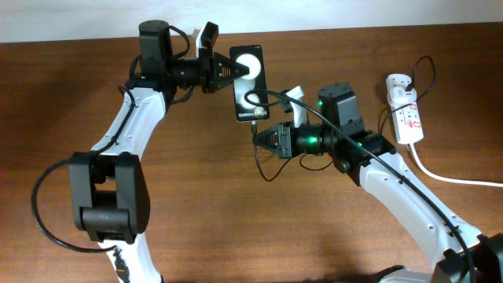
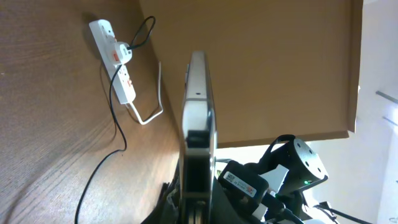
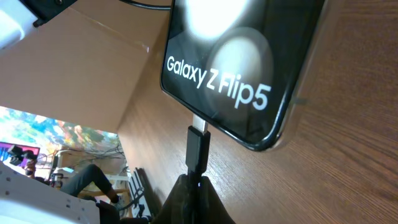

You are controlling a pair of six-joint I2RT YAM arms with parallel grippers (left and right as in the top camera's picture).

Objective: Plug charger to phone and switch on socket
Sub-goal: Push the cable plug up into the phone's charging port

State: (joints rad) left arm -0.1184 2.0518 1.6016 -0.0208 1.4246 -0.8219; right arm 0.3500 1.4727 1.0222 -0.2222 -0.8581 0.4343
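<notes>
The robot's left gripper should release the phone on the bare wooden table (image 1: 225, 140), far to the left of the power strip, with the cable still plugged into the phone.
The black phone (image 1: 250, 85) is held up over the wooden table, its screen showing two white spots and white text. My left gripper (image 1: 233, 71) is shut on its far end; in the left wrist view the phone (image 2: 198, 124) shows edge-on between the fingers. My right gripper (image 1: 262, 139) is shut on the charger's plug (image 3: 197, 149), whose tip touches the phone's (image 3: 239, 68) near-end port. The thin black charger cable (image 1: 271, 169) loops away toward the white adapter (image 1: 399, 83) in the white socket strip (image 1: 405, 116) at the far right. The strip also shows in the left wrist view (image 2: 115, 59).
A thick white cord (image 1: 448, 177) runs from the socket strip to the right edge of the table. A brown board (image 2: 280, 62) stands at the right side of the table. My two arms meet near the middle of the table.
</notes>
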